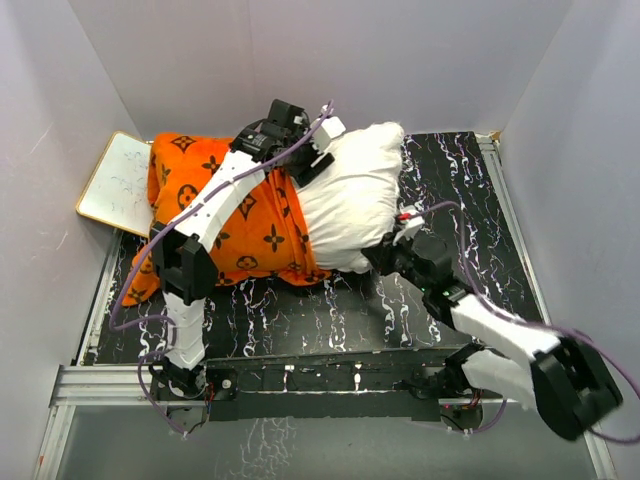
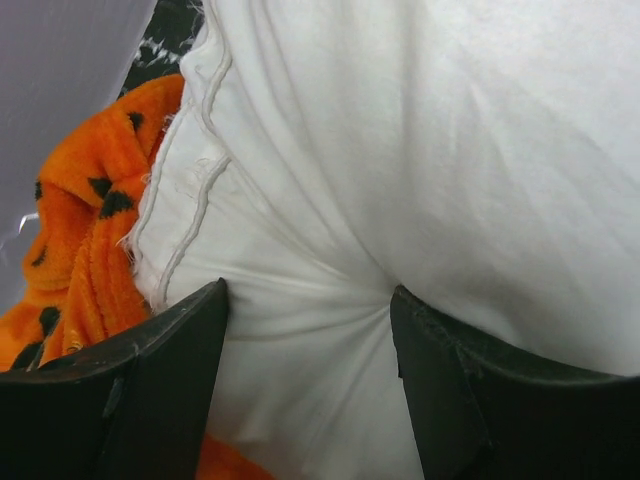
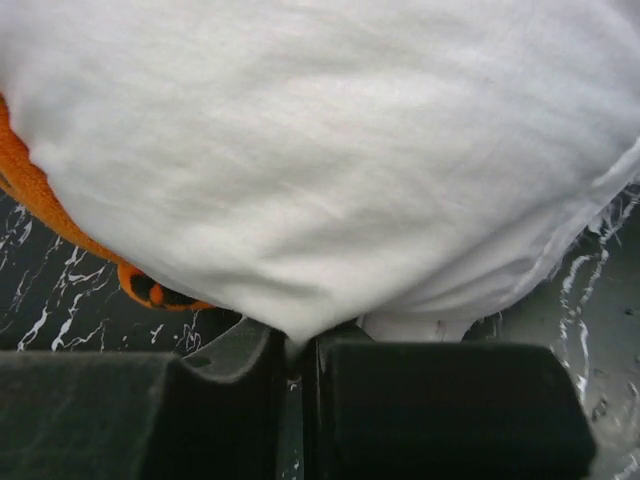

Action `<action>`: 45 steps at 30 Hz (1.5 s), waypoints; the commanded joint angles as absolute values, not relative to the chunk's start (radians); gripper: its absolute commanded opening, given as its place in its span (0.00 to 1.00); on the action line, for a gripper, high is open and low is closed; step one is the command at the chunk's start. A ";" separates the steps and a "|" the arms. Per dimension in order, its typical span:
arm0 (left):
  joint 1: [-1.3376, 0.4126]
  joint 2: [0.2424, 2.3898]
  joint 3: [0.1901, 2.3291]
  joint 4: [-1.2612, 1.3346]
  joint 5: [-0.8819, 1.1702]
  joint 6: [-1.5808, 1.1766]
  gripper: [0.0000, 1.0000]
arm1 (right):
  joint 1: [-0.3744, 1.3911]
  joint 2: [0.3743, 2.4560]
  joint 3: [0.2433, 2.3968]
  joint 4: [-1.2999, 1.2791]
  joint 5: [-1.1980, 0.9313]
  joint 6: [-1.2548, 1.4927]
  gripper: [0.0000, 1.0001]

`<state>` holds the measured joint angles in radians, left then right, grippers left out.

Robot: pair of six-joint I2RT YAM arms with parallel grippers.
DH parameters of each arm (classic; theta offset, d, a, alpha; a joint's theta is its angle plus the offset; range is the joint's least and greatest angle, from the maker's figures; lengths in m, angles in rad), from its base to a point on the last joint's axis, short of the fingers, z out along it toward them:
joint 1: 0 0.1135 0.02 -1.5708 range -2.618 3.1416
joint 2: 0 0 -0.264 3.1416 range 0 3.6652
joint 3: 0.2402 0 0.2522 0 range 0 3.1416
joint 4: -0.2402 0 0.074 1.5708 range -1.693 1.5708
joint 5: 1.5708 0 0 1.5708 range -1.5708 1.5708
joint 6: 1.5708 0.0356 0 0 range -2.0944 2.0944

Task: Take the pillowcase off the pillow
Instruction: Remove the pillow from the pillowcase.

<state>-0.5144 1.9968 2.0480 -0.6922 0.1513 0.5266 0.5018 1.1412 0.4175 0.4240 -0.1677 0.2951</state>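
I have both grippers holding the white pillow and the orange pillowcase is still on it, so I will next let go with my left gripper and take the orange pillowcase with it while my right gripper holds the pillow by its near corner.
The white pillow [image 1: 355,195] lies across the far middle of the table, its right half bare. The orange pillowcase [image 1: 255,225] with dark brown motifs covers its left half. My left gripper [image 1: 305,160] reaches over the pillowcase to the pillow's far edge. In the left wrist view the gripper [image 2: 308,290] has its jaws closed on a thick handful of the creased white cloth of the pillow [image 2: 400,150], with the pillowcase [image 2: 90,200] bunched to the left. My right gripper [image 1: 385,250] is at the pillow's near edge. In the right wrist view it [image 3: 300,345] is shut on a pinch of the pillow [image 3: 320,150], with pillowcase [image 3: 150,290] showing lower left.
A small white wood-framed board [image 1: 115,185] leans at the far left by the wall. The black marbled table [image 1: 480,200] is enclosed by white walls on three sides. A metal rail [image 1: 330,375] runs along the near edge by the arm bases.
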 commanded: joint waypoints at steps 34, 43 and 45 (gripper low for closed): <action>-0.903 1.411 1.308 -0.424 0.015 0.484 0.97 | 0.664 0.968 0.763 -0.203 0.330 0.743 0.08; -0.905 1.485 1.234 -0.247 -0.176 0.605 0.96 | 0.667 0.892 0.731 -0.285 0.456 0.781 0.08; -0.904 1.459 1.183 -0.243 -0.208 0.659 0.96 | 0.663 0.872 0.721 -0.288 0.506 0.779 0.08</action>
